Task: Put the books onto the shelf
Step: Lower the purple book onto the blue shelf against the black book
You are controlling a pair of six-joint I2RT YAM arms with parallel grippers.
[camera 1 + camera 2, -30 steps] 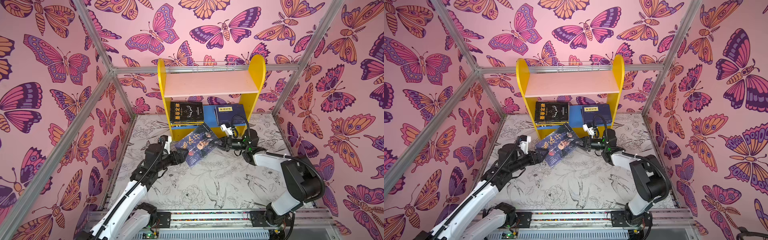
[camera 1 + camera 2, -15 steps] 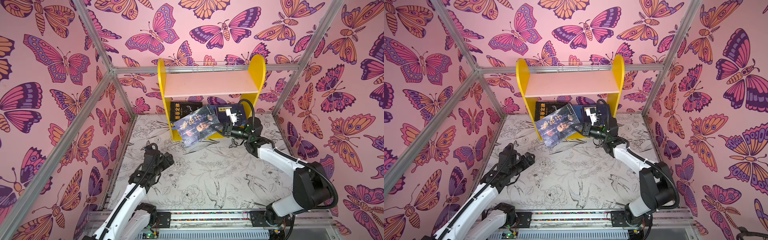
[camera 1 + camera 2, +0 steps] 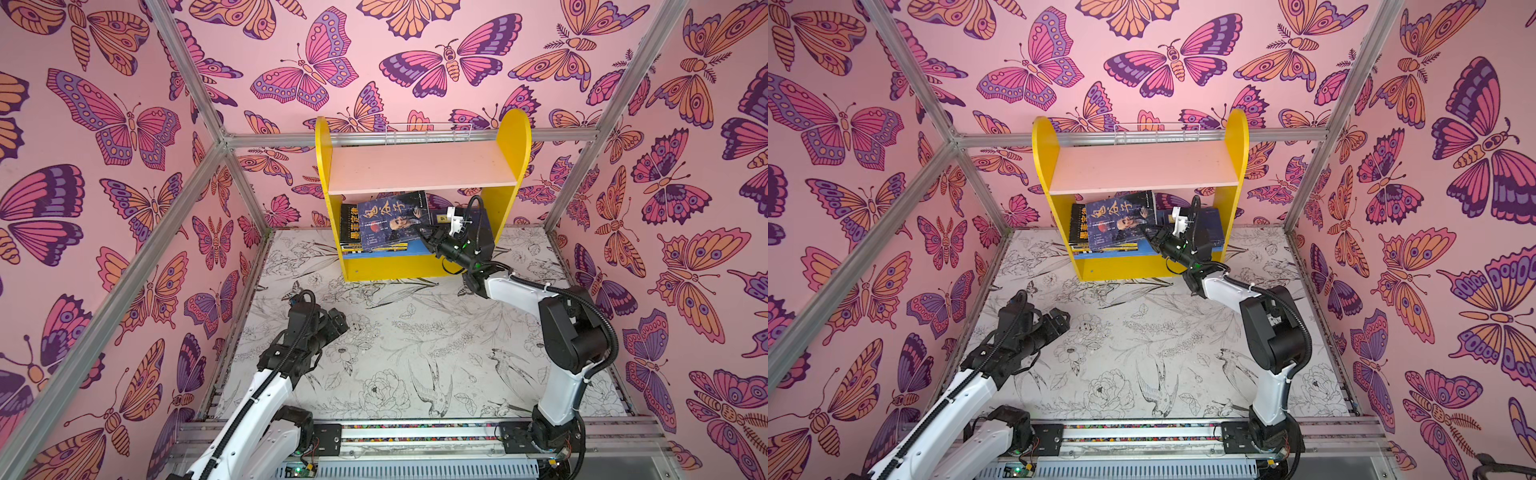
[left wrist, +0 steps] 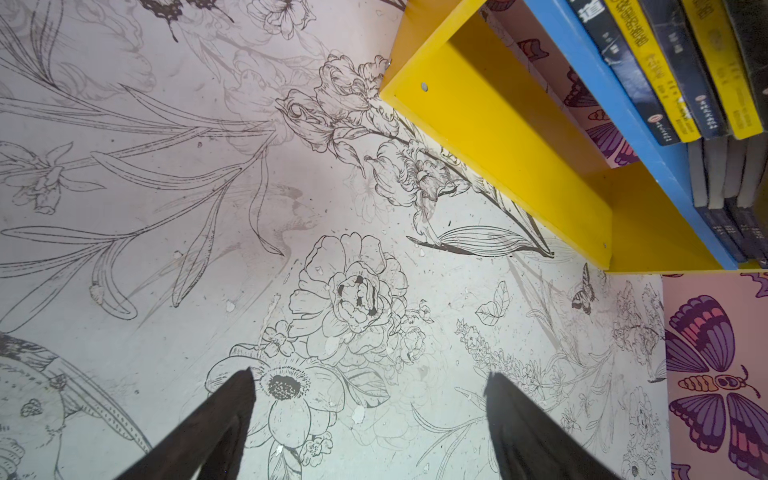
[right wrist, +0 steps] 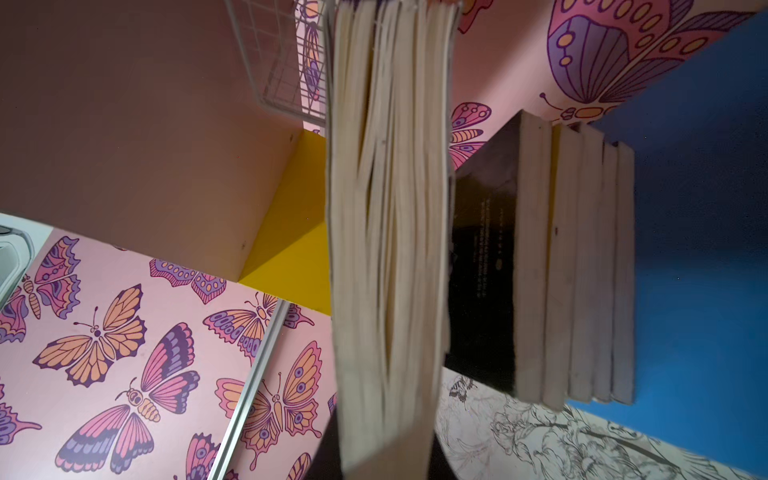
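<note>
The dark blue book, held tilted inside the lower tier, will go down on top of the stack on the blue lower board (image 3: 374, 223) (image 5: 482, 260) from my right gripper.
The shelf (image 3: 513, 137) (image 3: 1235, 137) has yellow sides, a bare pink upper board and a blue lower board. In both top views my right gripper (image 3: 430, 241) (image 3: 1152, 239) is shut on the corner of a dark blue book (image 3: 390, 220) (image 3: 1117, 220). It holds the book tilted inside the lower tier, over a stack of books (image 3: 349, 235) at the left. The right wrist view shows its page edges (image 5: 386, 208) between the jaws of the right gripper (image 5: 386, 457), beside that stack (image 5: 573, 270). My left gripper (image 3: 336, 322) (image 4: 368, 378) hangs open and empty above the floor.
More navy books (image 3: 484, 220) lie on the lower board's right side, behind my right wrist. Butterfly-patterned walls with aluminium posts (image 3: 573, 174) close in the flower-printed floor (image 3: 415, 332). The left wrist view shows book spines (image 4: 665, 83) on the blue board.
My right gripper has lifted the dark blue book from in front of the shelf into the lower tier. My left arm has drawn back from the book toward the near left.
</note>
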